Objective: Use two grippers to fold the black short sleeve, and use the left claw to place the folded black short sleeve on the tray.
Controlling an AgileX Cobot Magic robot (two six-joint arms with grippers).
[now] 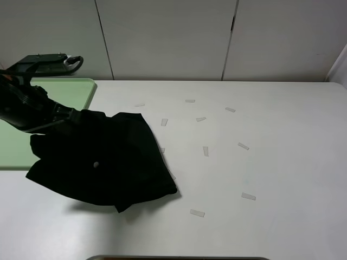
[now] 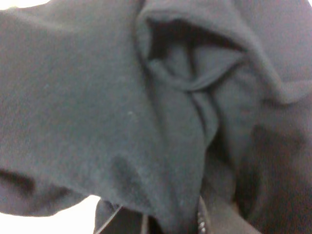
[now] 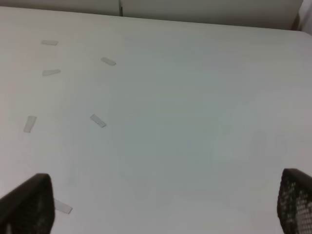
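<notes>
The black short sleeve, folded over onto its own edge (image 1: 156, 157), will be let go by my left gripper beside the pale tape strips.
The black short sleeve (image 1: 105, 162) hangs bunched from my left gripper (image 1: 73, 116), partly lifted, with a shadow on the table under its lower edge. The gripper's jaws are buried in the cloth at the shirt's upper left corner. The left wrist view is filled with folds of the black cloth (image 2: 146, 112), so the fingers barely show. The light green tray (image 1: 81, 92) lies at the left edge of the table, just behind and left of the shirt. My right gripper (image 3: 163, 200) is open and empty over bare table; it is out of the exterior view.
Several small strips of pale tape (image 1: 206, 151) are scattered on the white table (image 1: 282, 141) right of the shirt; some show in the right wrist view (image 3: 97, 120). A white panelled wall runs along the back. A dark edge (image 1: 179, 258) shows at the table's front.
</notes>
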